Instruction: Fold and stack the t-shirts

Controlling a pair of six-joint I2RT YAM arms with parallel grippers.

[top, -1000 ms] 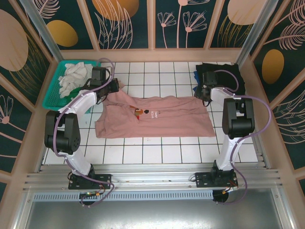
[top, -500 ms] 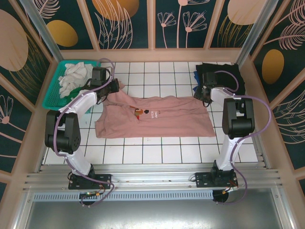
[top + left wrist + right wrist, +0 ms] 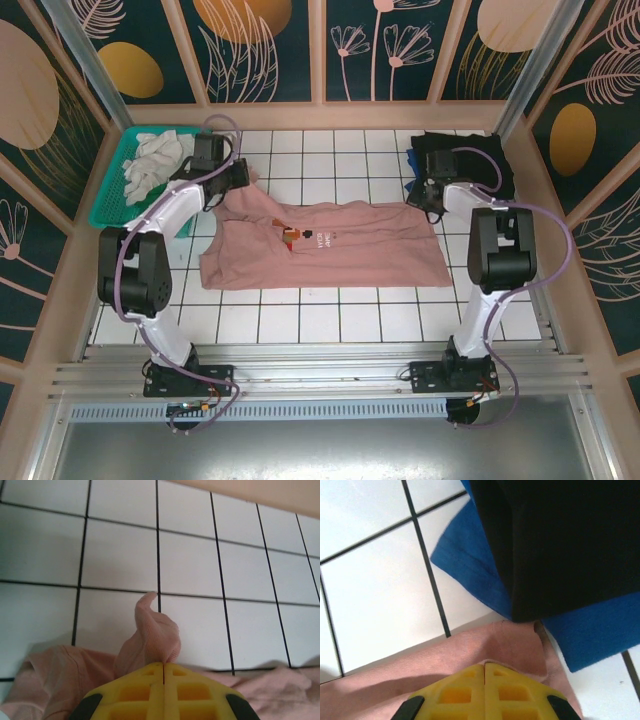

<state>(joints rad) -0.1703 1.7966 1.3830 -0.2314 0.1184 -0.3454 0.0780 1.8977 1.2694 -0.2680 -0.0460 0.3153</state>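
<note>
I will open my right gripper, take the pink t-shirt's folded corner (image 3: 535, 657) and pull it outward, away from my base, because that shirt's end beside the black t-shirt is doubled over.
A dusty-pink t-shirt (image 3: 330, 250) with a small brown-orange print (image 3: 290, 238) lies spread across the white tiles. My left gripper (image 3: 232, 190) is shut on its far left corner; in the left wrist view a peak of pink cloth (image 3: 152, 640) sticks out from between the yellow fingers (image 3: 145, 687). At the far right corner my right gripper (image 3: 430, 197) is shut on the same pink t-shirt (image 3: 505, 647). Just beyond it a black t-shirt (image 3: 570, 540) rests on a blue t-shirt (image 3: 470, 565); from above, that black and blue stack (image 3: 470, 160) sits at the back right.
A teal lattice basket (image 3: 110, 205) at the back left holds white cloth (image 3: 155, 160). Wooden-framed panel walls close in the table on three sides. Bare white tiles (image 3: 340, 320) lie between the shirt and the arm bases.
The left gripper has shifted slightly toward the back, pulling the shirt's far left corner with it. The right arm has hardly moved.
</note>
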